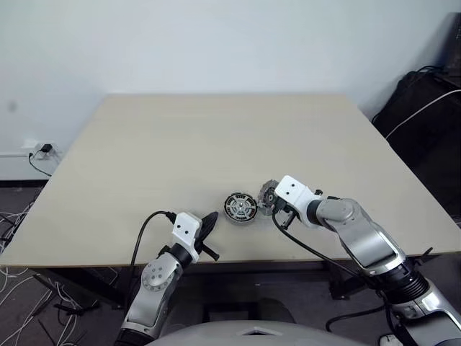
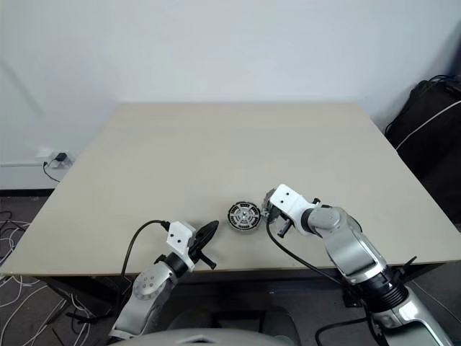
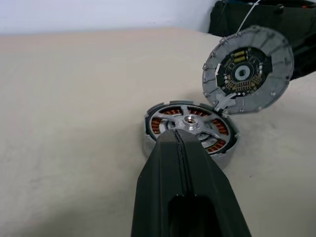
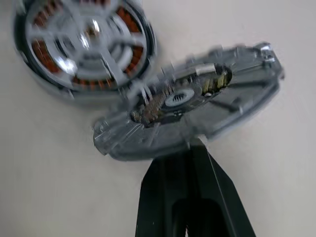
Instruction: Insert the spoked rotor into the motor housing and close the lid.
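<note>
My right gripper is going to put the lid down over the silvery spoked rotor (image 1: 240, 206) (image 4: 88, 39), flat on the rim of the motor housing.
The motor housing (image 1: 240, 208) lies flat near the table's front edge, copper windings showing inside its rim (image 3: 224, 155). The spoked rotor (image 3: 190, 120) sits in it, its spokes and hub looking silvery. Right beside the housing, the lid (image 3: 247, 69) stands tilted on edge with its inner face and dark hub toward the housing. My right gripper (image 4: 192, 148) is shut on the lid's (image 4: 197, 106) lower rim. My left gripper (image 3: 180, 136) is shut with nothing in it, level above the table, just short of the housing on the near left side (image 1: 211, 218).
The beige table (image 1: 216, 137) stretches wide and bare behind the parts. A black bag (image 1: 425, 108) with a white cable sits past the table's right edge. A wall socket is low on the wall at the left, with cables (image 1: 39, 151) on the floor below.
</note>
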